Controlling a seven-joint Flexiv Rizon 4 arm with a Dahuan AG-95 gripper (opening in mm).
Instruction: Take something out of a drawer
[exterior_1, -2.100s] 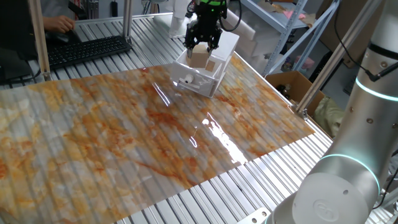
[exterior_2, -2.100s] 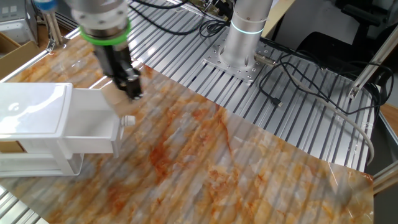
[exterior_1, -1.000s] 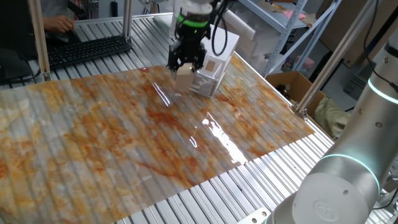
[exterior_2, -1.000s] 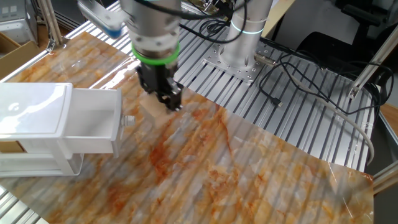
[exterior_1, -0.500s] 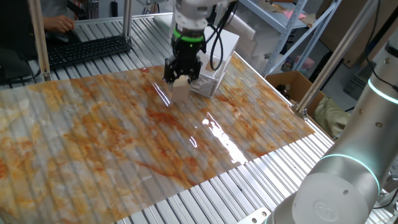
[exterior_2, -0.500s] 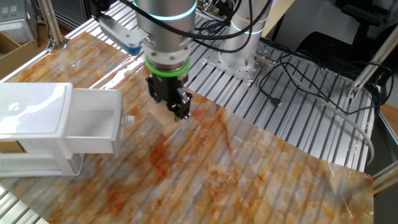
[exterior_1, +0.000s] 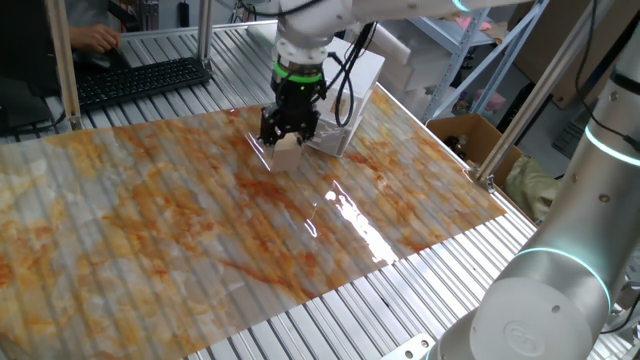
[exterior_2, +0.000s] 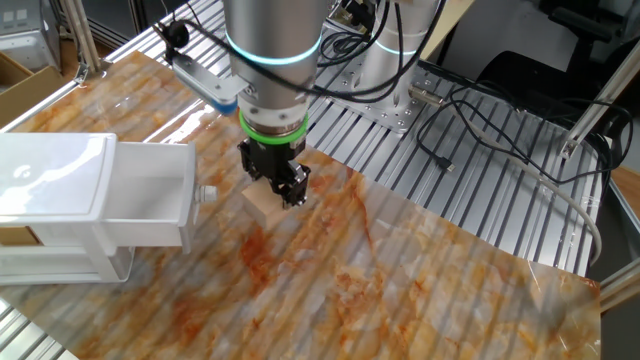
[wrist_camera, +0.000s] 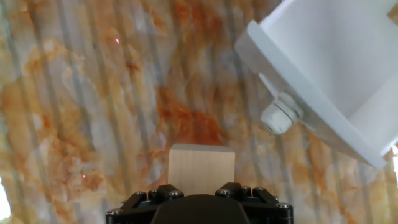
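Next, I release the tan wooden cube on the marbled mat (exterior_1: 286, 199), between the dark orange patch and the bright glare.
My gripper (exterior_1: 287, 140) is shut on the tan wooden cube (exterior_1: 286, 156) and holds it well above the marbled mat, in front of the drawer. In one fixed view the gripper (exterior_2: 274, 190) and cube (exterior_2: 263, 201) are just left of the drawer unit (exterior_2: 60, 180), whose tray (exterior_2: 150, 215) is pulled out. In the hand view the cube (wrist_camera: 201, 164) sits between my fingers. The open tray (wrist_camera: 329, 68) with its round knob (wrist_camera: 279, 116) is at the upper right, and the part of it I see is empty.
The marbled orange and grey mat (exterior_1: 200, 220) covers the slatted metal table. A keyboard (exterior_1: 140, 80) and a person's hand are at the far left. A cardboard box (exterior_1: 470, 135) stands beyond the right edge. The arm's base (exterior_2: 395, 60) and cables (exterior_2: 500, 130) are behind.
My gripper has carried the cube out of the open drawer, away from its front, and lowered it toward the mat. The drawer stays open and has not moved.
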